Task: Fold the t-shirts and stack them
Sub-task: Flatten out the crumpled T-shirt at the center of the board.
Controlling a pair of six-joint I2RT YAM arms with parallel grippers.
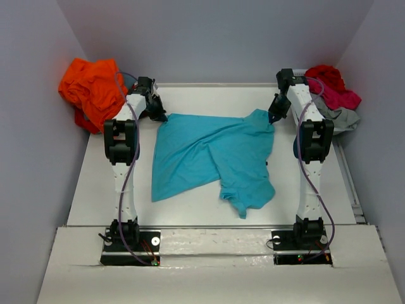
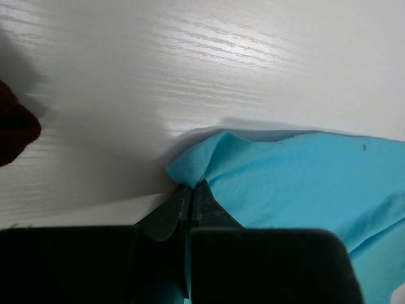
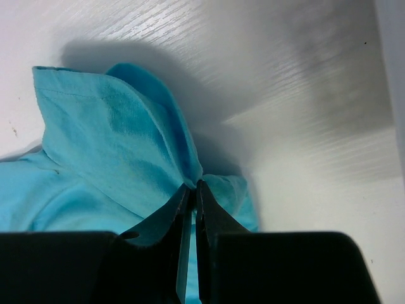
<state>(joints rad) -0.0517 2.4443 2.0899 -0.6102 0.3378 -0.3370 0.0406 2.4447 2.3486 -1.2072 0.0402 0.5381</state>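
Note:
I have a bunched fold at the turquoise t-shirt's far corner pinched in my right gripper, so I should open it, take the t-shirt's curled edge (image 3: 178,126) beside it and pull the corner flat.
A turquoise t-shirt (image 1: 209,158) lies spread and rumpled across the middle of the table. My left gripper (image 1: 159,116) is shut on its far left corner (image 2: 193,168), the cloth pinched between the black fingertips (image 2: 205,202). At the shirt's far right corner (image 3: 145,145), my right gripper (image 1: 273,119) is shut on a bunched fold of the fabric (image 3: 192,185). An orange t-shirt (image 1: 92,88) is heaped at the far left. A red t-shirt (image 1: 332,85) and a light grey one (image 1: 342,117) lie heaped at the far right.
The white table (image 1: 209,98) ends at grey walls behind and at both sides. A dark maroon cloth edge (image 2: 16,126) shows at the left of the left wrist view. A raised rail (image 1: 351,183) runs along the table's right side.

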